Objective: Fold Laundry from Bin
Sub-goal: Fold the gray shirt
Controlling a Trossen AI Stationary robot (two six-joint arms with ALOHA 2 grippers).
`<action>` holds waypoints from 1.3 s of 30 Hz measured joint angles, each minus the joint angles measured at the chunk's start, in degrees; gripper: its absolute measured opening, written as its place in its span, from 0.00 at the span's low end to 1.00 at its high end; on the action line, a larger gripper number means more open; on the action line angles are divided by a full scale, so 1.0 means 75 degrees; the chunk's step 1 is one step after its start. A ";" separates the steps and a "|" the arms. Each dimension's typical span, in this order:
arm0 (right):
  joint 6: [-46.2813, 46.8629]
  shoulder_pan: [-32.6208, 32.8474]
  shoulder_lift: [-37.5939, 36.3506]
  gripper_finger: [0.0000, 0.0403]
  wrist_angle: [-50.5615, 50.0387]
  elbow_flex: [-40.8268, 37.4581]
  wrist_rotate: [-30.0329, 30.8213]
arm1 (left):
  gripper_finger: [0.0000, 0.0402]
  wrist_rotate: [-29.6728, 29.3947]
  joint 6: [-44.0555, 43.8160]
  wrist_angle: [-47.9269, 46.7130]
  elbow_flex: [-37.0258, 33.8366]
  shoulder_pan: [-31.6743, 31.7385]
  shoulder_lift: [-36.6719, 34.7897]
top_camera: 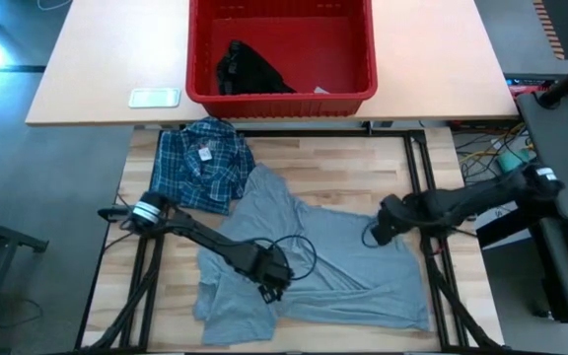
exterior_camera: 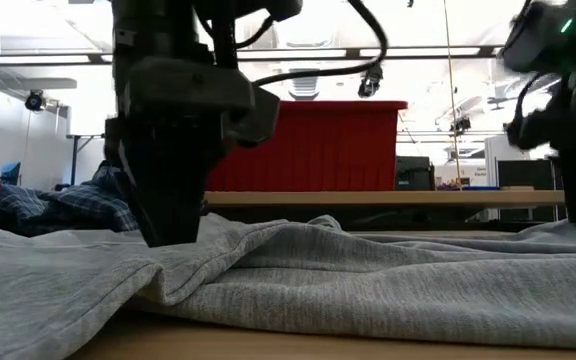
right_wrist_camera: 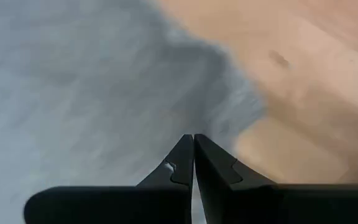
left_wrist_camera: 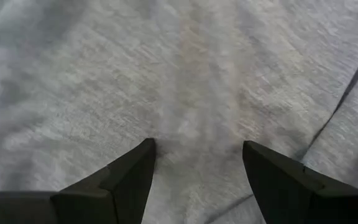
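Next, my left gripper closes on the near sleeve's edge (top_camera: 230, 341) of the light grey T-shirt, by the table's near side.
A light grey T-shirt (top_camera: 343, 261) lies spread and rumpled across the wooden table. My left gripper (top_camera: 270, 289) points straight down over its near left part, fingers open with grey cloth (left_wrist_camera: 185, 74) showing between them. My right gripper (top_camera: 373, 235) is shut and hovers over the T-shirt's right part, near a cloth edge (right_wrist_camera: 229, 93) beside bare wood. A blue-and-white plaid shirt (top_camera: 203, 163) lies folded at the far left. The red bin (top_camera: 282, 102) stands on the tan table beyond, with a small black garment (top_camera: 248, 71) lying on its floor. My left gripper comes at the grey T-shirt from above with its open fingers (exterior_camera: 173, 225) down at the level of the cloth. A fold in front hides the fingertips in the low view, so I cannot tell whether they touch it.
A small pale flat object (top_camera: 154, 97) lies on the tan table left of the bin. Bare wood (top_camera: 363, 168) is free at the far right of the work table. Cables and equipment (top_camera: 550, 197) crowd the floor to the right.
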 joint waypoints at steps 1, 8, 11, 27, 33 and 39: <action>-0.0251 -0.0312 0.0021 0.02 0.0103 -0.0140 -0.0052 | 0.58 0.0008 -0.0118 0.0027 -0.0071 -0.0003 0.0000; -0.1432 -0.2392 0.0212 0.02 -0.0034 -0.0590 -0.0006 | 0.58 -0.0271 -0.0288 -0.0194 0.0184 0.0022 0.0033; -0.1990 -0.2923 0.0190 0.02 -0.0033 -0.0519 0.0316 | 0.58 -0.0471 -0.0262 -0.0378 0.0461 0.0091 0.0062; -0.3989 -0.0654 0.0294 0.02 -0.0023 0.1350 0.2262 | 0.58 -0.2249 0.0180 -0.1486 0.1284 0.0250 -0.1585; -0.4544 0.1502 0.1015 0.02 0.1767 0.1861 0.2641 | 0.58 -0.1143 0.0310 -0.1574 0.0765 -0.0850 -0.2305; -0.3998 0.2751 0.2152 0.02 0.2919 0.2280 0.3208 | 0.58 -0.1004 0.0252 -0.0714 0.0776 -0.2490 -0.1801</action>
